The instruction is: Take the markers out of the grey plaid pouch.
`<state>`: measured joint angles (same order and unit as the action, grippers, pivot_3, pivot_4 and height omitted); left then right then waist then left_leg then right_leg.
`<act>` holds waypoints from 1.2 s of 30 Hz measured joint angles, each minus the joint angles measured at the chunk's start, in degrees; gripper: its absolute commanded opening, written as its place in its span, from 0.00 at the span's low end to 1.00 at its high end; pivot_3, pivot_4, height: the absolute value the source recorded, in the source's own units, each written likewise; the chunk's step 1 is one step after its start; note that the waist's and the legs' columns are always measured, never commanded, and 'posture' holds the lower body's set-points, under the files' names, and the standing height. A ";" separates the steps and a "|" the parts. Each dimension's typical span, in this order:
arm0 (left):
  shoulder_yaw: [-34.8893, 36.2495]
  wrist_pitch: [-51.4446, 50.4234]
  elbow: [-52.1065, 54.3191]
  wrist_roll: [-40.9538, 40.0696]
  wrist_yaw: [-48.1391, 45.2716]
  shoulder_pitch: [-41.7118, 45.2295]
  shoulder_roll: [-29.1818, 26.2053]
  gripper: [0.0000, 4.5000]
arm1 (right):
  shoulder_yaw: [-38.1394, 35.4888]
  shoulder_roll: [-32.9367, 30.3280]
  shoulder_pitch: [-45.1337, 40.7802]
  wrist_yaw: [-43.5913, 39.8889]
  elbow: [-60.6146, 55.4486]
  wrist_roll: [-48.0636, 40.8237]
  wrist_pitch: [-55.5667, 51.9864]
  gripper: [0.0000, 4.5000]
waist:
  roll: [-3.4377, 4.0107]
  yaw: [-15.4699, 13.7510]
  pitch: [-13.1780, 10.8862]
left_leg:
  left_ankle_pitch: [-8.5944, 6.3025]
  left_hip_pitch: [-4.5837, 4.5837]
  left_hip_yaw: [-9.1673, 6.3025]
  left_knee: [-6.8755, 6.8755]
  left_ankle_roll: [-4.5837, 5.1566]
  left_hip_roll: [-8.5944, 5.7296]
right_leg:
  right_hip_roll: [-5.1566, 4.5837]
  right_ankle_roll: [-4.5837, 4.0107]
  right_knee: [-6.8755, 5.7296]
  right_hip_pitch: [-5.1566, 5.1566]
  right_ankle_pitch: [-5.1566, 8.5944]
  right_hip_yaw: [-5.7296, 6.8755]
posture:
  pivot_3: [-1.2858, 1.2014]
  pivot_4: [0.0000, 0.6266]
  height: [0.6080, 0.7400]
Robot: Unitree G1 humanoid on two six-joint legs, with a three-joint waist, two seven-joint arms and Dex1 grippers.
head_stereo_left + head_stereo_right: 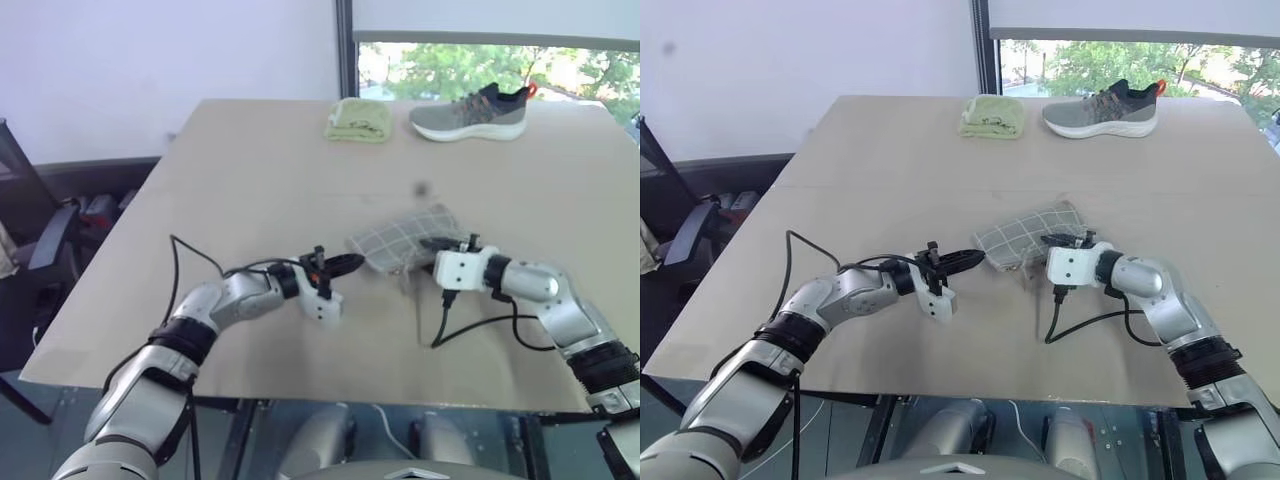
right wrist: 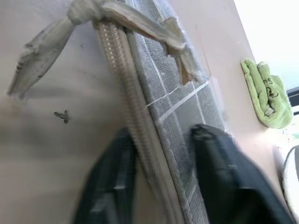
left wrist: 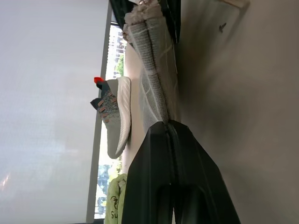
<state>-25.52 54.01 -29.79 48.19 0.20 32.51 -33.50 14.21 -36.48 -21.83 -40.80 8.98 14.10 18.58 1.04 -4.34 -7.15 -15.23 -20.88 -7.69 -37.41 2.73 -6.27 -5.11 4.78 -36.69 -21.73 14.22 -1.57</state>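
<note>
My left gripper is pinching the pouch's edge far from the zipper's end [image 3: 144, 13], so it should open and grip near that end of the zipper before I work the zipper.
The grey plaid pouch [image 1: 400, 235] is held up near the middle of the table. My left gripper [image 1: 350, 262] comes in level from the left and is shut on the pouch's near left corner; the left wrist view shows its fingers [image 3: 154, 154] pinching the fabric edge [image 3: 152, 56]. My right gripper [image 1: 435, 243] reaches the pouch from the right. In the right wrist view its two fingers [image 2: 219, 172] sit on either side of the zipper edge [image 2: 140, 126], with the pouch filling the gap between them. A pale pull strip [image 2: 42, 56] hangs off the pouch's end. The markers are hidden.
At the table's far edge lie a folded light-green cloth [image 1: 358, 120] and a grey sneaker [image 1: 470, 115]. Black cables trail from both wrists over the tabletop [image 1: 250, 190]. A dark office chair [image 1: 50, 240] stands beyond the table's left edge.
</note>
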 measured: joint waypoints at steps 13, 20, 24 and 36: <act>0.12 -1.40 0.35 -2.81 -3.10 -1.57 2.01 0.31 | -0.05 1.18 0.25 -0.36 -0.01 -0.71 -0.87 0.00 | -0.13 0.77 -0.12 | 0.00 -0.01 -0.01 0.06 0.01 0.02 | 0.03 -0.01 0.01 -0.05 0.00 -0.02 | 0.52 0.24 1.00; 0.15 -1.44 1.05 -3.38 -4.23 -1.79 2.98 0.31 | -0.06 1.53 0.26 -1.14 -0.25 -1.16 -1.35 0.00 | -0.31 1.38 -0.26 | 0.00 -0.09 -0.01 0.11 0.00 0.06 | 0.06 -0.02 0.07 -0.12 0.00 -0.02 | 0.52 0.24 1.00; 0.25 -1.67 1.13 -3.92 -5.09 -1.90 3.33 0.31 | -0.06 1.99 0.26 -1.36 -0.91 -1.20 -2.32 0.00 | -0.35 1.82 -0.29 | 0.00 -0.08 -0.01 0.11 0.00 0.06 | 0.06 -0.01 0.07 -0.12 0.00 -0.02 | 0.52 0.24 1.00; 0.49 -3.39 3.45 -10.53 -10.37 -3.96 5.68 0.31 | -1.36 3.20 0.29 -1.16 -2.71 -2.39 -5.44 0.00 | -0.51 2.39 -0.41 | 0.00 -0.37 0.03 0.12 -0.01 0.09 | 0.06 -0.03 0.06 -0.46 0.00 -0.08 | 0.52 0.24 1.00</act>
<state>-25.03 50.62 -26.34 37.66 -10.16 28.55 -27.82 12.85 -33.28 -21.53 -41.95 6.27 11.71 13.14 0.53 -1.95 -7.56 -15.23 -21.24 -7.67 -37.28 2.73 -6.18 -5.05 4.75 -36.63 -22.19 14.21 -1.65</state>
